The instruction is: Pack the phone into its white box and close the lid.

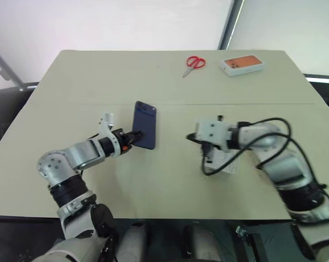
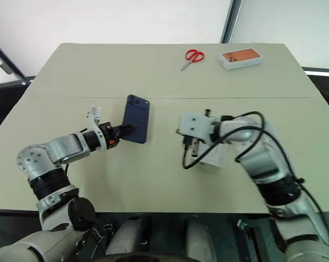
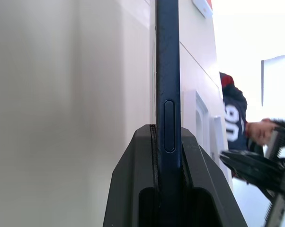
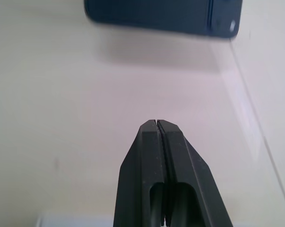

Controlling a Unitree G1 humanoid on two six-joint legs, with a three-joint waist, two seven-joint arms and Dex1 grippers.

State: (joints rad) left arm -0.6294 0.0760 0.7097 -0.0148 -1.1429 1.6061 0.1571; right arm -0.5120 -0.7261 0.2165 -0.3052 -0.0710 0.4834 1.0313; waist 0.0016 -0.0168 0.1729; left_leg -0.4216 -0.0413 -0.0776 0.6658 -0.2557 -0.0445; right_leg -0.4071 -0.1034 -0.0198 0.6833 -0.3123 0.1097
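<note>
The white box is away from the phone below the robot's right arm, so next the right gripper backs up, pinches its near side (image 1: 222, 172) and draws it closer.
The dark navy phone (image 1: 145, 124) hangs tilted above the table, camera cluster at its far end. My left gripper (image 1: 133, 135) is shut on its near edge; the left wrist view shows the phone (image 3: 167, 71) edge-on, with a black finger (image 3: 192, 161) pressed against each side. To the right, my right gripper (image 4: 157, 122) is shut with nothing in it, above bare table and pointing toward the phone (image 4: 161, 14). A white box part (image 1: 229, 162) lies on the table, mostly hidden under my right arm. I cannot tell whether it is the white box or the lid.
Red scissors (image 1: 194, 64) and a white box with an orange phone picture (image 1: 242, 64) lie near the table's far edge. A black cable (image 1: 208, 170) loops down from my right wrist. A person (image 3: 232, 118) stands beyond the table in the left wrist view.
</note>
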